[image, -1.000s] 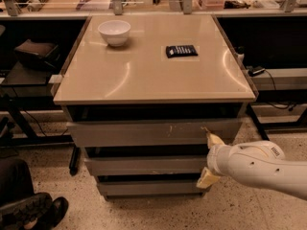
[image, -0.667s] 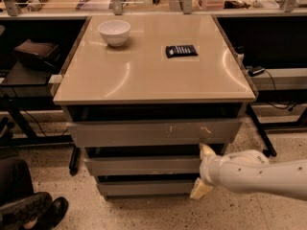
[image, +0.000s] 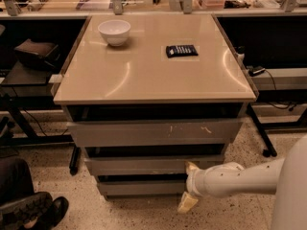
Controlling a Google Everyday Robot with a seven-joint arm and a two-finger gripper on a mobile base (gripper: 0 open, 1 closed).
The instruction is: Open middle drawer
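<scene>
The robot's gripper should next move to the top edge (image: 184, 159) of the middle drawer and close there, by the dark gap below the scuffed front.
The cabinet has three grey drawer fronts stacked under the tabletop. The middle drawer (image: 139, 166) is the plain front of medium height, below the taller scuffed front (image: 153, 133) and above the slim bottom front (image: 139, 188). It sits flush with the others, a dark gap above it. My gripper (image: 189, 186) reaches in from the right on a white arm (image: 240, 178), low in front of the cabinet. Its two pale fingers are spread apart: the upper fingertip (image: 192, 167) is at the middle drawer's front near its right end, the lower fingertip (image: 186, 203) hangs near the floor.
A white bowl (image: 114, 31) and a black flat object (image: 181, 50) lie on the beige tabletop (image: 144, 80). A person's dark shoe (image: 29, 213) is at the bottom left. Dark side benches with cables flank the cabinet. Speckled floor lies in front.
My arm has swung left and lower across the drawer fronts. The gripper has moved from the cabinet's right edge to the front of the middle drawer. The drawers have not moved.
</scene>
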